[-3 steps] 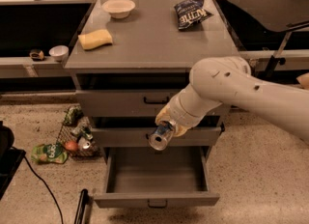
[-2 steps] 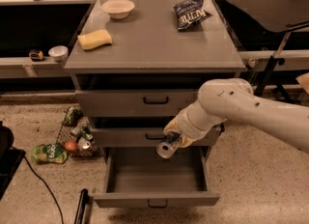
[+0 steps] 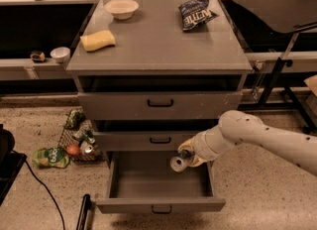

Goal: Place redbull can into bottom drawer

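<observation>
Next, my gripper releases the redbull can on the bottom drawer's inside (image 3: 184,178), toward the side of the drawer that is near my arm.
The redbull can (image 3: 178,162) is a slim silver can with its round silver end facing the camera. My gripper (image 3: 187,156) is shut on it and holds it over the right part of the open bottom drawer (image 3: 161,205), just below the middle drawer's front. My white arm (image 3: 257,137) reaches in from the right. The bottom drawer is pulled out and its grey inside shows nothing in it.
On the cabinet top lie a dark blue chip bag (image 3: 195,12), a white bowl (image 3: 121,8) and a yellow sponge (image 3: 97,40). A wire basket with cans and packets (image 3: 77,137) stands on the floor to the left. A black cable (image 3: 44,194) runs at the lower left.
My arm has lowered and moved right, carrying the can down from in front of the middle drawer to just above the open bottom drawer.
</observation>
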Controlling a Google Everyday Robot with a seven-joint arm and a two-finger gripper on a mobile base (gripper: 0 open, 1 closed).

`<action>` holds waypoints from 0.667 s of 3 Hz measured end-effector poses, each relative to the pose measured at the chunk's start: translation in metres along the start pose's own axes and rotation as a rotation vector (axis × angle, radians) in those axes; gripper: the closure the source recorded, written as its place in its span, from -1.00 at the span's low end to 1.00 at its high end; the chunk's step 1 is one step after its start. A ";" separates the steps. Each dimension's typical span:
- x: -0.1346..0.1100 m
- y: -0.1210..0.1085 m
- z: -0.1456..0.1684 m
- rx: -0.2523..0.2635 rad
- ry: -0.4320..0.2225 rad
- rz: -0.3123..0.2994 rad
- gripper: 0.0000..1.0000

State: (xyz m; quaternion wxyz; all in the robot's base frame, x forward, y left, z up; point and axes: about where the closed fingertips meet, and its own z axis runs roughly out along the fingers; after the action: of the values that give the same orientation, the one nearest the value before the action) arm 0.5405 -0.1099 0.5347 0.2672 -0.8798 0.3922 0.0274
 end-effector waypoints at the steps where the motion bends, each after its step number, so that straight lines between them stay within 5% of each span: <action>1: 0.023 0.025 0.065 0.018 -0.115 0.089 1.00; 2: 0.023 0.026 0.068 0.013 -0.117 0.093 1.00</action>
State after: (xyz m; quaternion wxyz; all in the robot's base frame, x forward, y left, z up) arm 0.5495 -0.1065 0.4592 0.2940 -0.8556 0.4166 0.0886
